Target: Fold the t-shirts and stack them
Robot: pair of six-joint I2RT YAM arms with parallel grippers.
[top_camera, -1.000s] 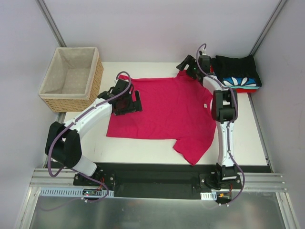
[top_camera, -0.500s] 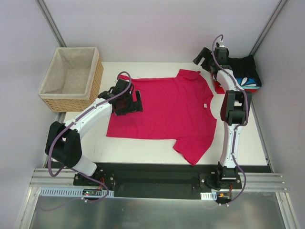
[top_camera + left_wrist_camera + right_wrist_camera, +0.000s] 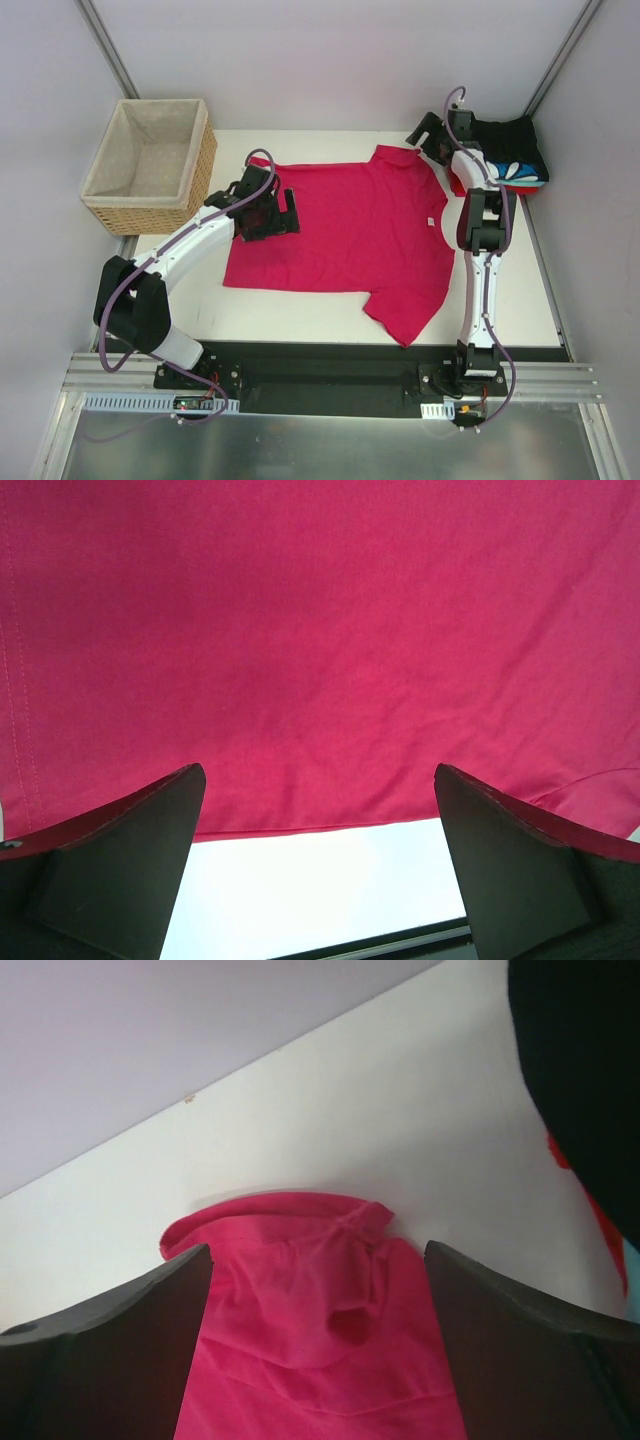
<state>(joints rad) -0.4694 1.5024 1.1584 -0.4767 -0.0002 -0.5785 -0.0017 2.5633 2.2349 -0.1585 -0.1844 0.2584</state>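
Observation:
The pink t-shirt's far sleeve is crumpled near its end, so my right gripper will pinch the sleeve's corner (image 3: 374,1220) and straighten it before folding.
A crimson-pink t-shirt (image 3: 350,230) lies spread flat on the white table, its far sleeve (image 3: 396,157) bunched up. My left gripper (image 3: 268,212) hovers open over the shirt's left hem; in the left wrist view the pink cloth (image 3: 320,630) ends between the open jaws (image 3: 318,775), nothing held. My right gripper (image 3: 431,137) stands open just right of the bunched sleeve (image 3: 300,1260), which shows between its empty fingers (image 3: 318,1250). Folded t-shirts are stacked at the far right: black (image 3: 505,140) on top, blue-white patterned (image 3: 520,172) below, red (image 3: 458,183) underneath.
A wicker basket (image 3: 150,165) with beige lining stands on the table's far left corner. Bare white table (image 3: 300,305) runs along the near edge before the black base rail (image 3: 330,365). Grey walls and metal posts close in the back and sides.
My right gripper left the far sleeve, swung right and back toward the stack, then eased slightly down. The sleeve stays bunched on the table. The left arm has not moved.

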